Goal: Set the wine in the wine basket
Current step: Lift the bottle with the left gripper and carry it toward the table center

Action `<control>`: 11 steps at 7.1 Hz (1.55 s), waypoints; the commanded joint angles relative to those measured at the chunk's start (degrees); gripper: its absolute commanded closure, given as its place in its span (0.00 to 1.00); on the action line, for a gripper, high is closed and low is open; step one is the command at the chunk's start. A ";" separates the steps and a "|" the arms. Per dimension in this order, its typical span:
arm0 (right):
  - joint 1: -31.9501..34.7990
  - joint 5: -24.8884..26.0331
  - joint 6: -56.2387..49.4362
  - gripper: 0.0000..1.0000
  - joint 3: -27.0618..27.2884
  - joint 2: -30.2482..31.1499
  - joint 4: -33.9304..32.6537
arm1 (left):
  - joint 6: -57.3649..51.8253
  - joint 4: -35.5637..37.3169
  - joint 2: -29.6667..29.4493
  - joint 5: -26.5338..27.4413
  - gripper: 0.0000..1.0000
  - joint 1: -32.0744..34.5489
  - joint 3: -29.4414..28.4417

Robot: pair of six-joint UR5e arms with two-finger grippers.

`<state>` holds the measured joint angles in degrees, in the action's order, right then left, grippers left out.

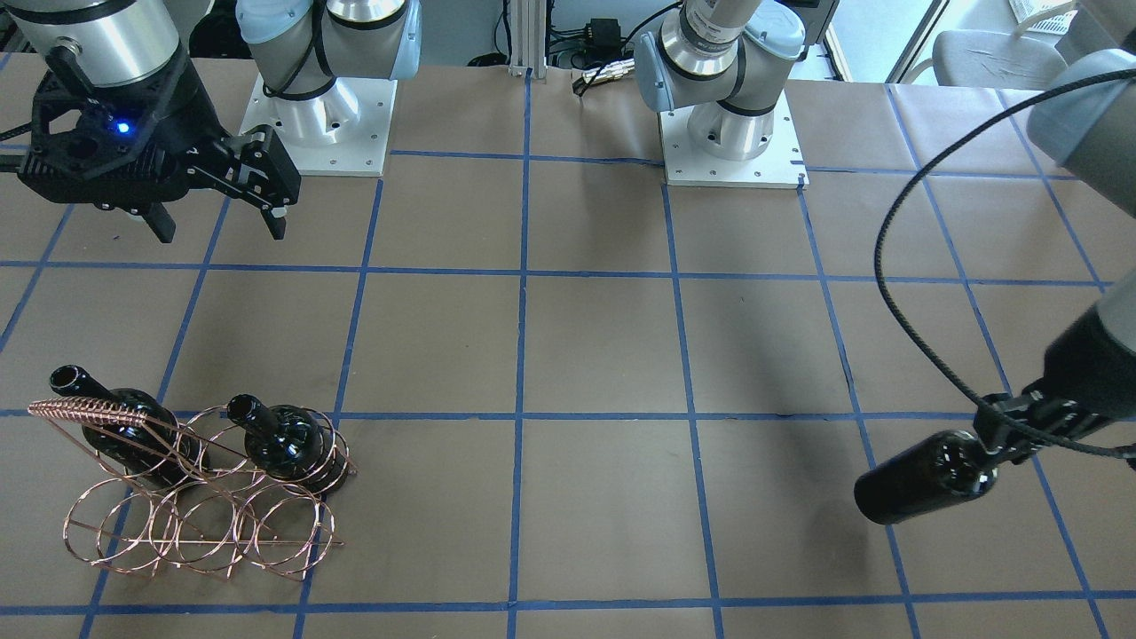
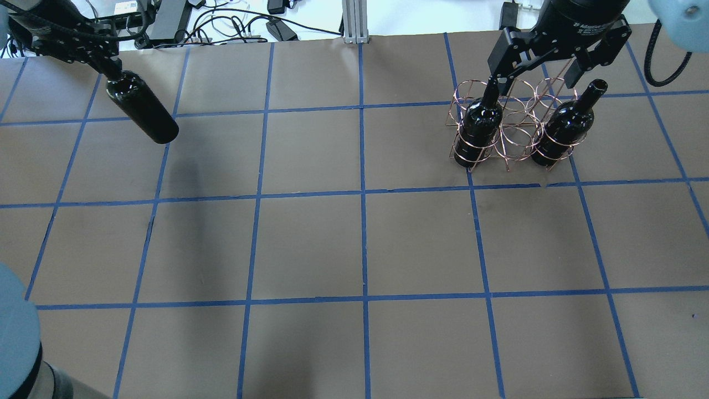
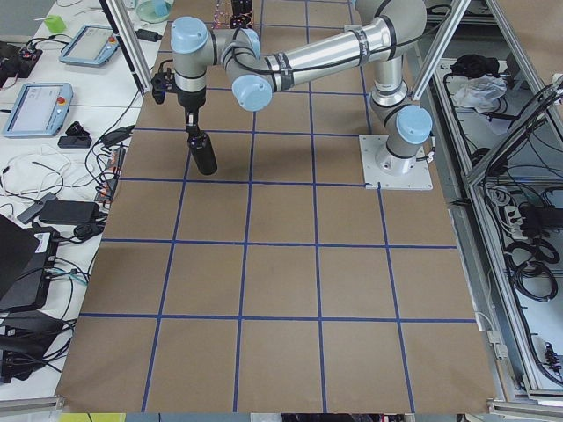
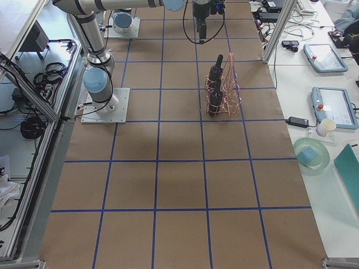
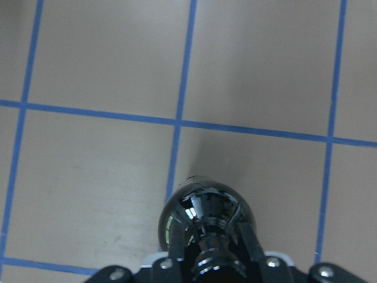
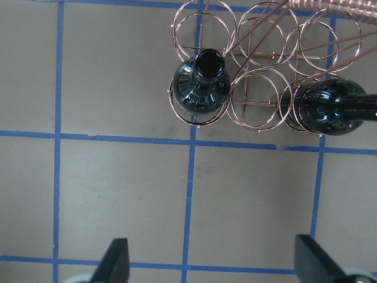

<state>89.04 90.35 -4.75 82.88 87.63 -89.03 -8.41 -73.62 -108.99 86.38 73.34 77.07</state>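
Note:
The wine bottle will leave my left gripper beside a blue tape crossing on the open table [image 1: 672, 401], partway to the wine basket.
My left gripper [image 2: 112, 67] is shut on the neck of a glossy black wine bottle [image 2: 144, 115] and holds it hanging above the table at the far left; the bottle also shows in the front view [image 1: 923, 477] and the left wrist view [image 5: 203, 215]. The copper wire wine basket [image 2: 516, 119] stands at the far right with two look-alike bottles [image 2: 481, 124] [image 2: 565, 130] upright in the end rings of one row. The ring between them [image 6: 259, 100] holds nothing. My right gripper [image 2: 540, 69] is open and empty, above the basket.
The two arm bases [image 1: 319, 115] [image 1: 732, 124] stand on white plates at the robot's table edge. Cables and power bricks [image 2: 221, 22] lie past the far edge. Blue tape lines grid the brown tabletop [image 2: 360, 238].

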 commanded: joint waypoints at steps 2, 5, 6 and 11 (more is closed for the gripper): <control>-0.01 0.00 0.00 0.00 0.00 0.00 0.00 | 16.63 0.23 8.07 0.19 1.00 11.88 9.22; -0.01 0.00 0.00 0.00 0.00 0.00 0.00 | 25.54 1.63 12.30 3.07 1.00 18.59 17.22; -0.01 0.00 0.00 0.00 0.00 0.00 0.00 | 25.55 1.72 12.66 5.18 1.00 19.56 18.11; -0.01 0.00 0.00 0.00 0.00 0.00 0.00 | 28.19 10.05 12.75 6.44 1.00 21.15 25.75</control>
<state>89.03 90.35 -4.75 82.88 87.63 -89.03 19.79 -66.75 -96.27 92.85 94.42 100.68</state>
